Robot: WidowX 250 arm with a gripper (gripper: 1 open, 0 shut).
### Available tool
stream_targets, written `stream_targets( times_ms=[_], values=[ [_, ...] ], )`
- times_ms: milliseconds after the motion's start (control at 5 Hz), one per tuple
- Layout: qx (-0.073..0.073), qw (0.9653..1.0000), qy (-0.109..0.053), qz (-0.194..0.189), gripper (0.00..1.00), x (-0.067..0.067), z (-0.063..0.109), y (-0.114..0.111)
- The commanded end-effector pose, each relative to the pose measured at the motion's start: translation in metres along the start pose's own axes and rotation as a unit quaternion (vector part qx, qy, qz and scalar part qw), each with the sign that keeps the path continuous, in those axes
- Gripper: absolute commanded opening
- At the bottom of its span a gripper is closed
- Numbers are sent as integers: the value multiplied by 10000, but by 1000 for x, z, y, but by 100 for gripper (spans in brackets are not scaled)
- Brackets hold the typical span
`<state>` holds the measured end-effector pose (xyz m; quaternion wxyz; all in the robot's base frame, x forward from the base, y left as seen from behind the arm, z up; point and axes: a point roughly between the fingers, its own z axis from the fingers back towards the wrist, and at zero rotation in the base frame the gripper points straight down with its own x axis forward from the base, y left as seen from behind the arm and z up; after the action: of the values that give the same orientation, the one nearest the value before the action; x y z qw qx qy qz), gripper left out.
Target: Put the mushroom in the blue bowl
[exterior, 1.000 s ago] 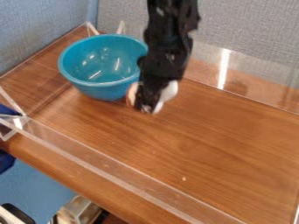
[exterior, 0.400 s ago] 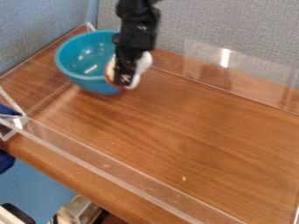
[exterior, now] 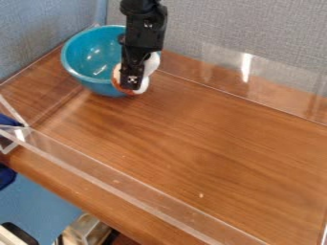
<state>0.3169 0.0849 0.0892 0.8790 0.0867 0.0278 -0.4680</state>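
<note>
My gripper needs to let go of the mushroom on the wooden table (exterior: 102,97) just in front of the blue bowl.
The turquoise-blue bowl (exterior: 87,55) stands at the back left corner of the wooden table (exterior: 192,144). The black arm reaches down from above, and its gripper (exterior: 134,77) is at the bowl's right rim. Between the fingers sits the mushroom (exterior: 129,83), its cream-white stem and a bit of reddish-brown cap showing at the tips. The gripper is shut on it. The mushroom hangs over or just outside the rim; I cannot tell which. The arm hides the bowl's right edge.
Low clear acrylic walls ring the table: one along the front (exterior: 115,177), one at the back right (exterior: 262,72), one on the left (exterior: 26,81). A blue-grey fabric wall rises behind the bowl.
The gripper has carried the mushroom left and toward the back, from the table in front of the bowl's right side up to the bowl's right rim. The bowl has shifted a little toward the back.
</note>
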Motion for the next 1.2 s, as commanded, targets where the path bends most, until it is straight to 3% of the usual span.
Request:
stream_targets(
  times_ms=[0, 1000],
  values=[
    [144, 9997, -14, 214, 0, -18, 4, 17],
    [-23, 10000, 39, 84, 0, -33, -11, 14]
  ],
)
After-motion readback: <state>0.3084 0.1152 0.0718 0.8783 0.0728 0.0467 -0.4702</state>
